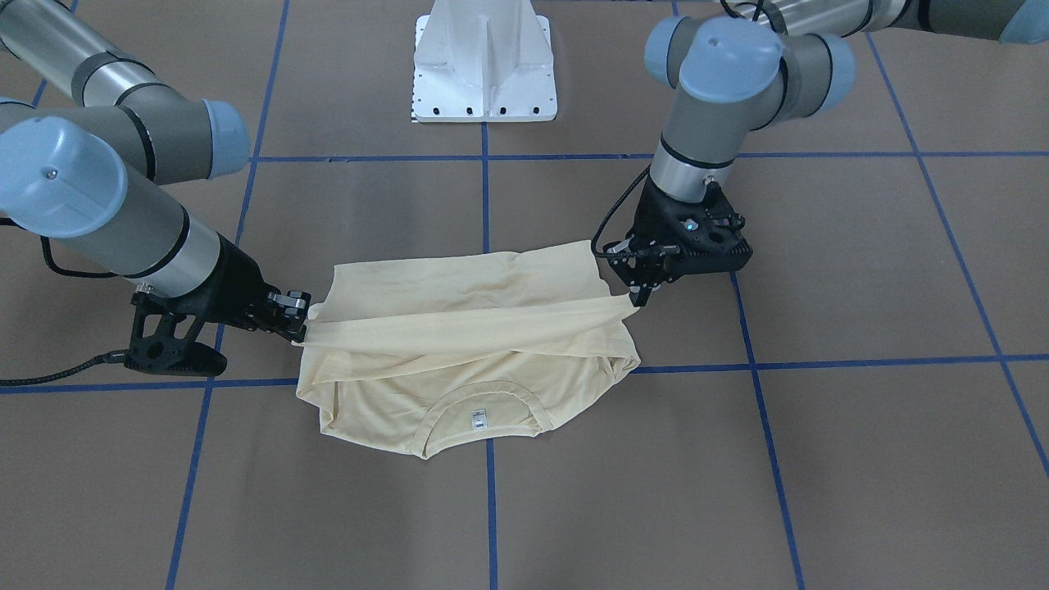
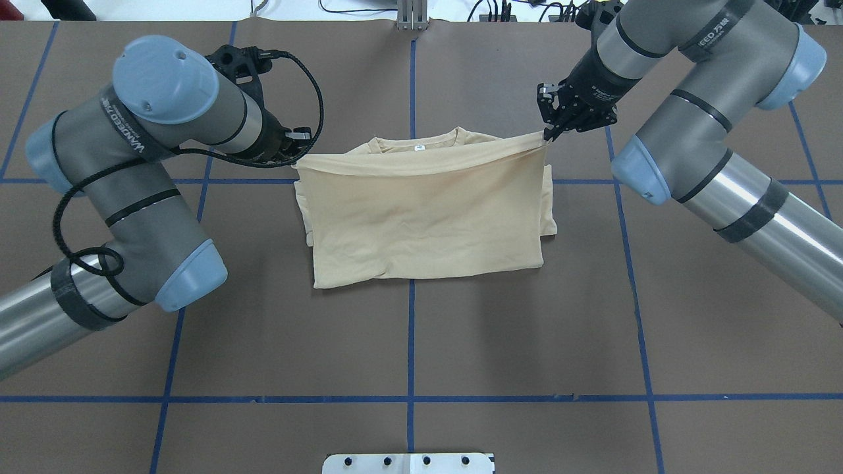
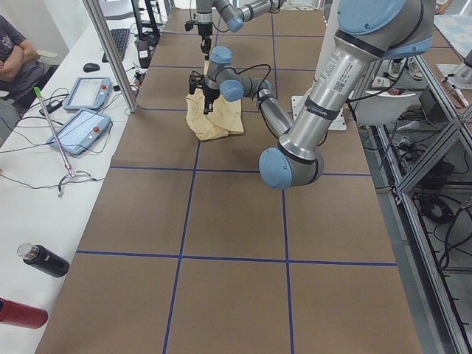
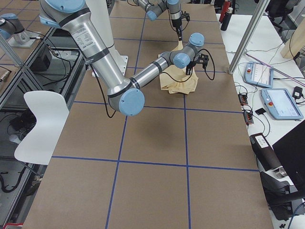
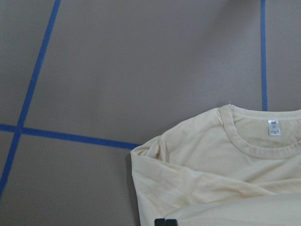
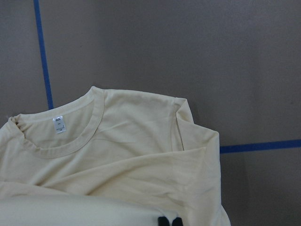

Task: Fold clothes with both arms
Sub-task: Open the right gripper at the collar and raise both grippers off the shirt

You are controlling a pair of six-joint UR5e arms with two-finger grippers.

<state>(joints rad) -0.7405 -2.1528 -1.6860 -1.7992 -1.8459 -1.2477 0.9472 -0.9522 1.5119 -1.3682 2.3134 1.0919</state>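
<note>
My left gripper has the corner of the shirt's folded edge, now raised towards the collar. Next, I let go of it on the shirt's outer shoulder [image 1: 624, 377] [image 5: 146, 147], just by the blue tape line.
The pale cream-yellow shirt [image 2: 421, 217] lies print-down on the brown table, with its collar and white neck label [image 2: 417, 148] at the far side. Its near part is folded up towards the collar as a taut raised edge. My left gripper [image 2: 298, 155] is shut on that edge's left corner. My right gripper [image 2: 546, 135] is shut on the right corner. In the front view the left gripper [image 1: 638, 297] is on the right and the right gripper [image 1: 299, 330] on the left, with the edge stretched between them above the shirt [image 1: 492, 377]. Both wrist views show the collar below: left [image 5: 258, 146], right [image 6: 70, 141].
The white base pedestal [image 1: 483, 65] stands on the robot's side of the table. Blue tape lines [image 2: 411, 342] grid the brown surface. A seated person [image 3: 15, 55], tablets [image 3: 81, 125] and bottles [image 3: 44, 259] are along the side bench. A white chair [image 4: 40, 119] stands beside the table.
</note>
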